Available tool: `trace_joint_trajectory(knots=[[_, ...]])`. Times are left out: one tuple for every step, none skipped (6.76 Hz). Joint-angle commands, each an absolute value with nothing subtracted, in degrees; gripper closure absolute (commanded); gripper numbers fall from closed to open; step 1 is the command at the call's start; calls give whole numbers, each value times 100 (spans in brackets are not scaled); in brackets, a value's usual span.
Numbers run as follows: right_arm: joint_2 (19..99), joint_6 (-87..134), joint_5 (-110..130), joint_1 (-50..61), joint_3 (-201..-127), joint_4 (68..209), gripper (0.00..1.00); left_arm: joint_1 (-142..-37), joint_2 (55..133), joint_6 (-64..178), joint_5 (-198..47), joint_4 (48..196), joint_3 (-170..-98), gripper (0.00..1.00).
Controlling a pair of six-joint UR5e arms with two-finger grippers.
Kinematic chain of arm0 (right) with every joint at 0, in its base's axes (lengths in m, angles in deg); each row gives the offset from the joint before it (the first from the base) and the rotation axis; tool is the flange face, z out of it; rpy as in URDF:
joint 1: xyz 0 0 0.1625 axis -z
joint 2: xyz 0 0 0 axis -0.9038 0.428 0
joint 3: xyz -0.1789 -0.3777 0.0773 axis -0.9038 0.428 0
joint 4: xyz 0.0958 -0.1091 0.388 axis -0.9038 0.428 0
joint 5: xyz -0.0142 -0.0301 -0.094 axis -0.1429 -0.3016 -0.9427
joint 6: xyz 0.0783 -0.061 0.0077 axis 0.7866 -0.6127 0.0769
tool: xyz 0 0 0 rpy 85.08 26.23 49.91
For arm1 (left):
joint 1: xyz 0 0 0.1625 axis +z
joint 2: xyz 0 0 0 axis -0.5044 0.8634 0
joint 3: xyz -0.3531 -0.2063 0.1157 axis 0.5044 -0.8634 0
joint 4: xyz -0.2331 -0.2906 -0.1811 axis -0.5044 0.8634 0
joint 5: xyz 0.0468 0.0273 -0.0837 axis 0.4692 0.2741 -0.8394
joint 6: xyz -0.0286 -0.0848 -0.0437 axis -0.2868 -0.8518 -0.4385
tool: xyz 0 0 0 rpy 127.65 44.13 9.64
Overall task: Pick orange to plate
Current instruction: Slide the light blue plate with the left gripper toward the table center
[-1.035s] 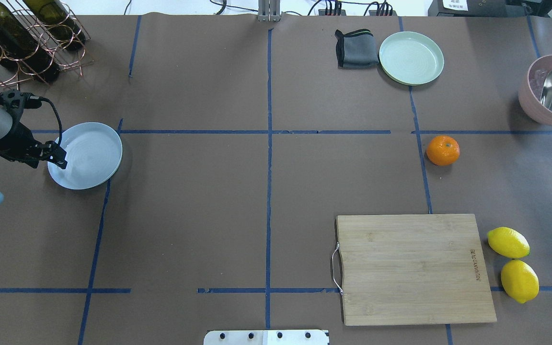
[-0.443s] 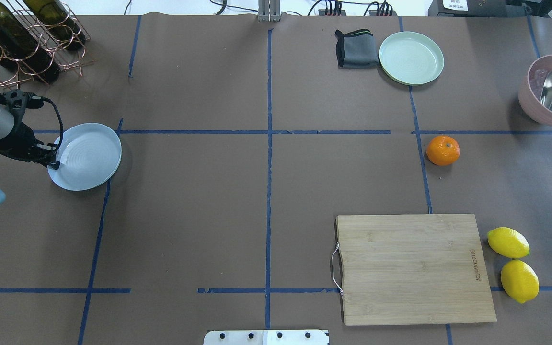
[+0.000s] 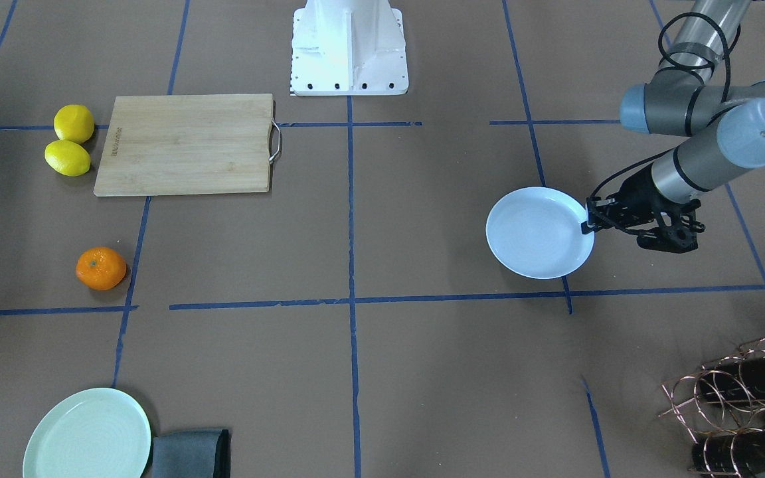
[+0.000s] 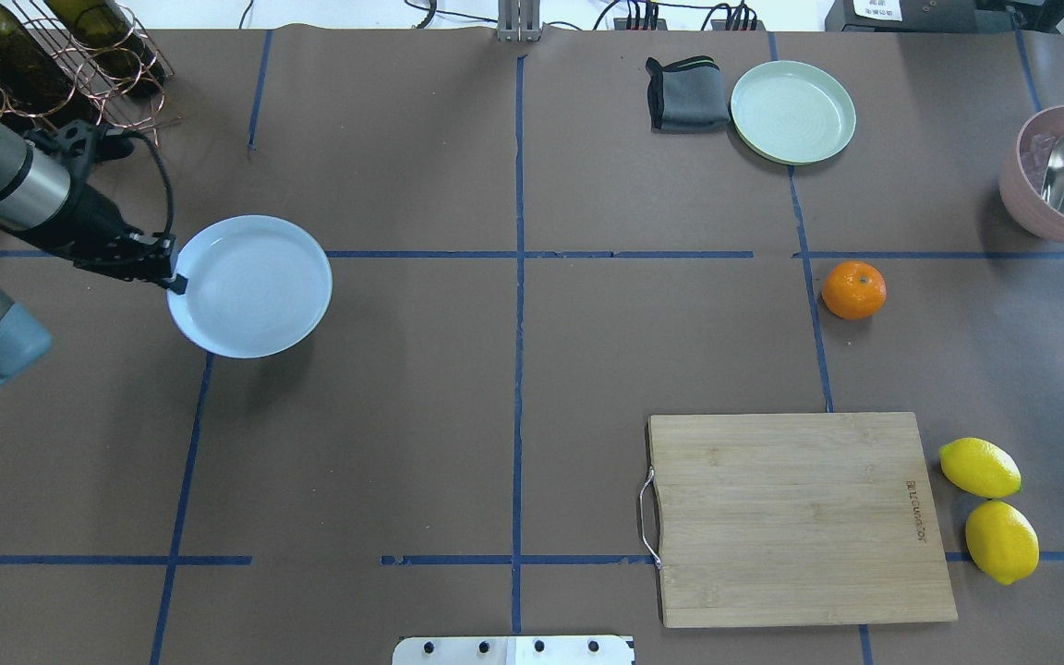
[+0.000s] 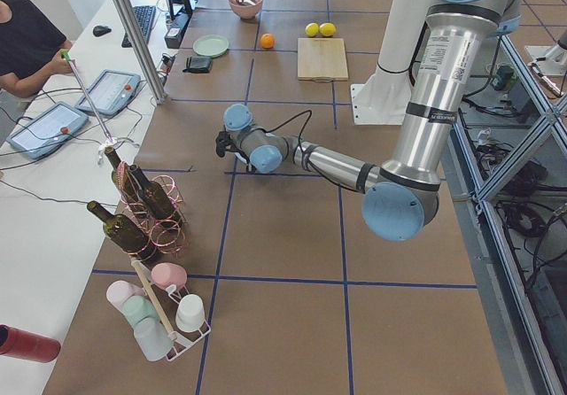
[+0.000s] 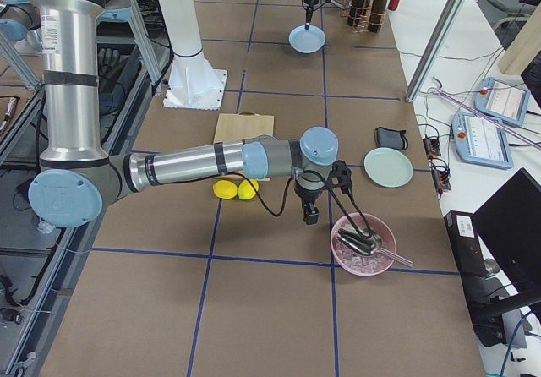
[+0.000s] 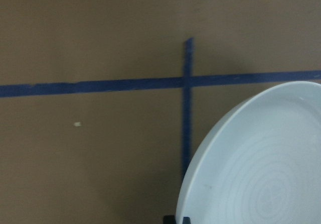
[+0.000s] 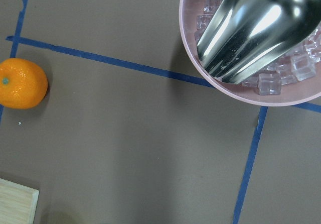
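Observation:
My left gripper will release the white plate over the middle blue line (image 3: 344,227) near the handle of the cutting board. The plate now hangs a little above the table.
The orange (image 4: 853,289) lies alone on the brown table, right of centre, and also shows at the left edge of the right wrist view (image 8: 21,83). The glossy white plate (image 4: 250,286) hangs a little above the table on the left, casting a shadow below it. My left gripper (image 4: 172,277) is shut on the plate's left rim, and the front view shows the same grip (image 3: 587,226). The right gripper (image 6: 310,216) shows only in the exterior right view, near the pink bowl, and I cannot tell whether it is open or shut.
A wooden cutting board (image 4: 795,517) lies at the near right with two lemons (image 4: 980,466) beside it. A mint-green plate (image 4: 792,111) and a grey cloth (image 4: 684,92) sit at the far side. A pink bowl (image 4: 1031,212) holds ice and a metal scoop. A wine rack (image 4: 42,65) stands far left.
The left gripper has lifted the white plate off the table and carried it to the right, toward the table's middle. The orange has not moved.

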State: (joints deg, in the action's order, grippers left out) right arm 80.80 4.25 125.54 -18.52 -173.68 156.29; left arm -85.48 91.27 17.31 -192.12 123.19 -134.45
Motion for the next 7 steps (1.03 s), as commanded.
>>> trace_joint_trajectory(knots=[[8084,432,12555,-1849,-17400,15629,0,-7712,10115,173,-19109,12337,-13435,100],[8084,432,12573,-1849,-17409,15629,0,-7053,10502,-260,-18281,12389,-13365,100],[8084,432,12616,-1849,-17409,15629,0,-6733,10802,-569,-17881,12520,-13094,100],[8084,432,12660,-1849,-17444,15629,0,-6486,10970,-920,-17833,12896,-12709,100],[8084,432,12739,-1849,-17462,15629,0,-6362,10989,-976,-17459,13039,-12592,100],[8075,423,12757,-1840,-17462,15620,0,-6274,10972,-976,-17281,13049,-12565,100],[8066,423,12766,-1805,-17479,15620,0,-6273,10972,-976,-17279,13049,-12564,100]])
